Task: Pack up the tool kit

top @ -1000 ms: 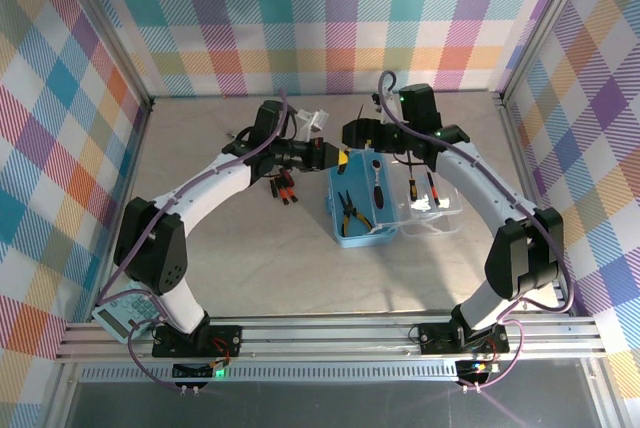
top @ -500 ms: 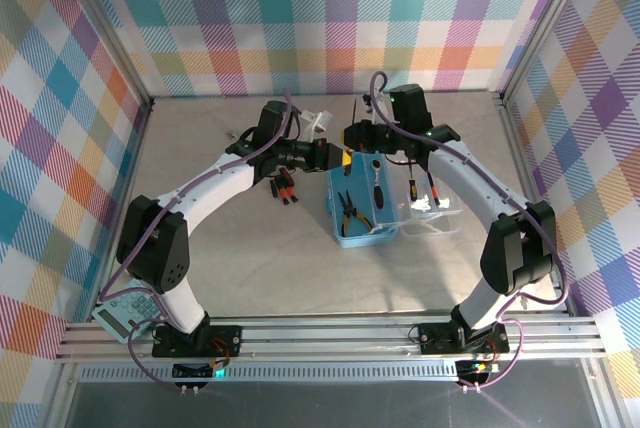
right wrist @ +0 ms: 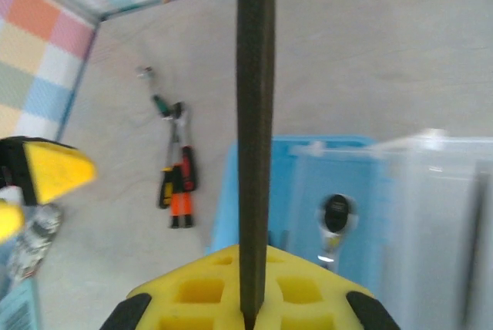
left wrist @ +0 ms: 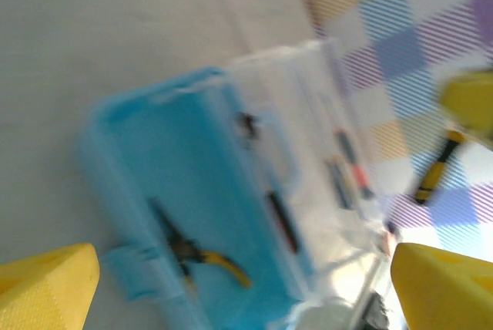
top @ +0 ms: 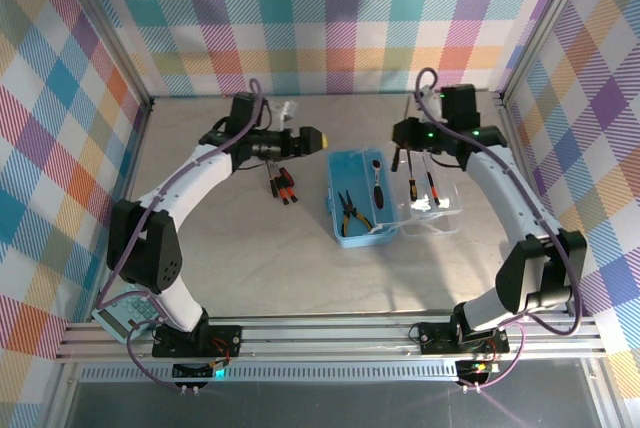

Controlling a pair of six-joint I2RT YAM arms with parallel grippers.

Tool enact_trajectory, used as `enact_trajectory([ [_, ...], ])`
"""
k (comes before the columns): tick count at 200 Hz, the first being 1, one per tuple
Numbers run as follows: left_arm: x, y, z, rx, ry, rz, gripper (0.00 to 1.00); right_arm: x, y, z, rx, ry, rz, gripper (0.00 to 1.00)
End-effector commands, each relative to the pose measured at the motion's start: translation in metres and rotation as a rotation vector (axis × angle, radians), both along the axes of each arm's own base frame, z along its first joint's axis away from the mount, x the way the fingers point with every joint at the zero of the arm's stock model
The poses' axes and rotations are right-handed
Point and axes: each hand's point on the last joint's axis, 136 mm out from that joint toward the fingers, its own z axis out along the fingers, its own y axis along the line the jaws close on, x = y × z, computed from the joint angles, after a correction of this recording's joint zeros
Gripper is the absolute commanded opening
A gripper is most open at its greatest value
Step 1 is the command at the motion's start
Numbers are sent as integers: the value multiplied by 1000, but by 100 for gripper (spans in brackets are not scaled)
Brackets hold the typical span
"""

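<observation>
My right gripper has a place to aim for in the clear lid (top: 421,177) between the file and the screwdriver. Next, I let go of the slim dark tool there.
The tool kit's light-blue case (top: 345,170) lies open mid-table, its clear lid (top: 447,216) folded out to the right. Pliers (top: 350,211) and a ratchet (top: 375,172) lie in the case, and a file and a screwdriver lie on the lid. My left gripper (top: 316,137) hovers left of the case's far end, open and holding nothing; its wrist view is blurred, with the case (left wrist: 154,168) and pliers (left wrist: 202,255) below the open left gripper (left wrist: 246,287). My right gripper (top: 400,138), above the lid's far end, is shut on a slim dark tool (right wrist: 255,114).
Red, orange and yellow-black handled tools (top: 282,186) lie on the table left of the case, also in the right wrist view as a cluster of tools (right wrist: 177,180). A grey-teal calculator (top: 125,313) sits by the left arm's base. Plaid walls enclose the table.
The two grippers met above the case's far end. The left one has opened and pulled back left; the right one has shut on the slim tool and swung right.
</observation>
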Motion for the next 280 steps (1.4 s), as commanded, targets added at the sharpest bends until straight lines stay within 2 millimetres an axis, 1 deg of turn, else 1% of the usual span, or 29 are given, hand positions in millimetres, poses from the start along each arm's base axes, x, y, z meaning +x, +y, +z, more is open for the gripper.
enact_trajectory([
  [1,0,53,-33,275,52,138,97,-19,-30,-24,-188,55,-25,0],
  [12,0,67,-54,360,96,171,96,-22,-44,-35,-255,84,-54,0],
  [25,-2,73,-74,407,141,181,96,-24,-56,-46,-320,116,-78,0],
  [36,-4,76,-88,427,174,191,96,-26,-63,-55,-364,139,-92,0],
  [62,-9,82,-113,489,220,212,92,-27,-73,-70,-431,184,-98,0],
  [94,-20,80,-136,584,254,198,87,-27,-73,-85,-443,218,-86,0],
  [119,-28,79,-156,636,289,189,81,-26,-66,-94,-420,230,-70,0],
  [130,-30,79,-161,650,299,188,77,-25,-64,-96,-416,233,-64,0],
  [148,-30,81,-168,674,308,193,65,-23,-60,-98,-406,233,-56,0],
  [160,-30,83,-170,687,311,195,58,-23,-58,-99,-402,233,-49,3],
  [187,-29,87,-175,719,316,202,49,-22,-56,-100,-401,234,-45,10],
  [201,-29,91,-179,741,322,205,46,-21,-56,-99,-402,231,-44,14],
  [215,-29,92,-182,754,323,207,42,-22,-57,-96,-403,226,-43,21],
  [226,-29,93,-185,760,329,204,41,-22,-57,-93,-402,221,-42,27],
  [237,-29,92,-189,758,334,201,40,-23,-57,-90,-404,213,-42,31],
  [250,-28,90,-193,752,340,198,39,-24,-57,-86,-404,205,-41,34],
  [264,-27,87,-195,738,344,195,39,-25,-57,-83,-404,197,-39,36],
  [280,-25,84,-193,721,342,195,38,-26,-57,-80,-404,190,-36,37],
])
